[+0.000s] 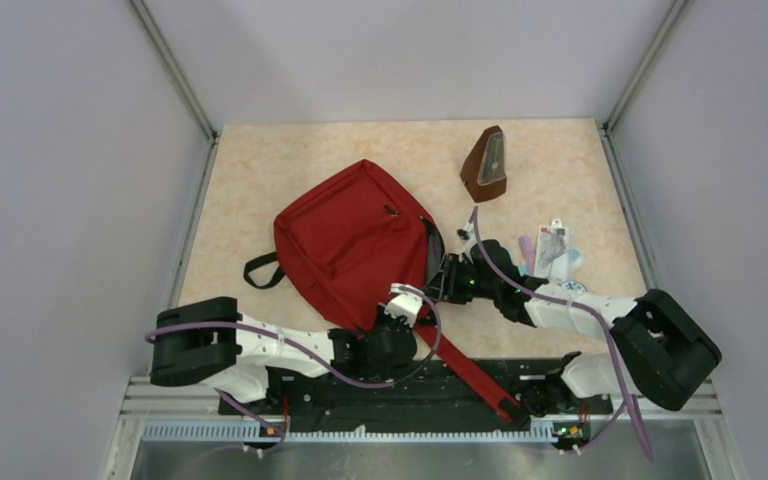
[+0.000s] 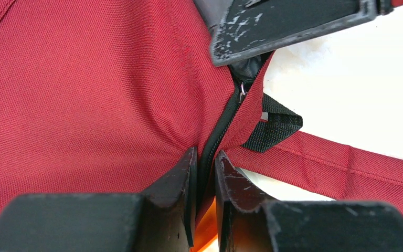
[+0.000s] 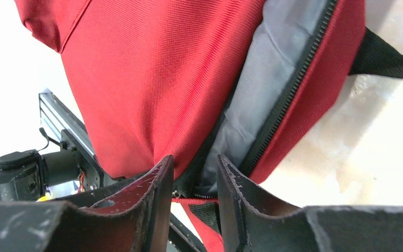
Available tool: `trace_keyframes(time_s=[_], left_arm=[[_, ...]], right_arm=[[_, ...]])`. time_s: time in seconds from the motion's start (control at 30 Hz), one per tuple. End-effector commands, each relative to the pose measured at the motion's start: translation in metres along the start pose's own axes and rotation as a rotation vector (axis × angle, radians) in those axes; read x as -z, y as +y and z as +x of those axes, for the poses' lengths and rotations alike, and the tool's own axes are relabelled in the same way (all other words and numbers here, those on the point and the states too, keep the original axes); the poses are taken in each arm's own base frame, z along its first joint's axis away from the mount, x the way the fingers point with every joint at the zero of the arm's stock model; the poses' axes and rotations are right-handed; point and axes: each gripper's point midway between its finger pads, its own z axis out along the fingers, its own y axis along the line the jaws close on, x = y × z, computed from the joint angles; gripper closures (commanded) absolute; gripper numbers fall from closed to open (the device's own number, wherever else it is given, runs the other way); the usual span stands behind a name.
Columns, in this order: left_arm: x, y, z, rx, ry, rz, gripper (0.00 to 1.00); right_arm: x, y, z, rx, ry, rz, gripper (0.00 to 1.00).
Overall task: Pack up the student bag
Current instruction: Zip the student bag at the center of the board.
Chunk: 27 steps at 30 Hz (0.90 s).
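Note:
The robot's right fingers are over the grey lining next to the zipper slider, so the right gripper should back away, open and pinch the slider (image 2: 243,92) before it closes the bag.
The student bag (image 1: 350,240), a dark-red backpack, lies flat in the middle of the table, its long red strap (image 1: 465,365) trailing toward the front rail. My left gripper (image 1: 403,300) sits at the bag's near corner. In the left wrist view it (image 2: 205,155) is shut on the black zipper seam (image 2: 225,118) of the bag (image 2: 84,94). My right gripper (image 1: 443,280) is at the bag's right edge. Seen from the right wrist, it (image 3: 195,160) stands open, its tips at the parted zipper where grey lining (image 3: 262,89) shows.
A brown wedge-shaped object (image 1: 486,165) stands at the back right. Small packaged items (image 1: 552,250) lie right of the bag, beside the right arm. White walls close in the table on three sides. A black mounting rail (image 1: 360,395) runs along the front edge.

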Motion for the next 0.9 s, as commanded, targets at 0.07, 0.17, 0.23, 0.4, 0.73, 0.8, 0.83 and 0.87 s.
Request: trace_keyframes(time_s=[0.07,0.17,0.23,0.4,0.73,0.8,0.83,0.87], left_arm=[[0.004,-0.011,0.009,0.001,0.04,0.036,0.81],[0.003,-0.011,0.009,0.002,0.039,0.035,0.81],[0.003,-0.011,0.008,0.001,0.039,0.036,0.81],[0.003,-0.011,0.008,-0.002,0.039,0.035,0.81],[0.003,-0.01,0.007,0.001,0.037,0.025,0.82],[0.003,-0.01,0.007,-0.003,0.038,0.025,0.82],[0.003,-0.01,0.006,-0.004,0.038,0.024,0.82],[0.003,-0.01,0.007,-0.006,0.04,0.023,0.82]], right_arm=[[0.015,-0.01,-0.005,-0.062,-0.094,0.027,0.68],[0.015,-0.008,0.0,-0.038,-0.084,-0.003,0.68],[0.014,-0.003,0.004,0.02,-0.066,-0.052,0.67],[0.012,-0.005,0.009,0.201,-0.035,-0.081,0.66],[0.023,-0.012,0.013,0.413,-0.046,-0.093,0.57],[0.021,-0.022,0.014,0.434,-0.034,-0.051,0.57],[0.02,-0.026,0.015,0.448,-0.022,-0.036,0.57],[0.019,-0.029,0.015,0.459,-0.018,-0.025,0.57]])
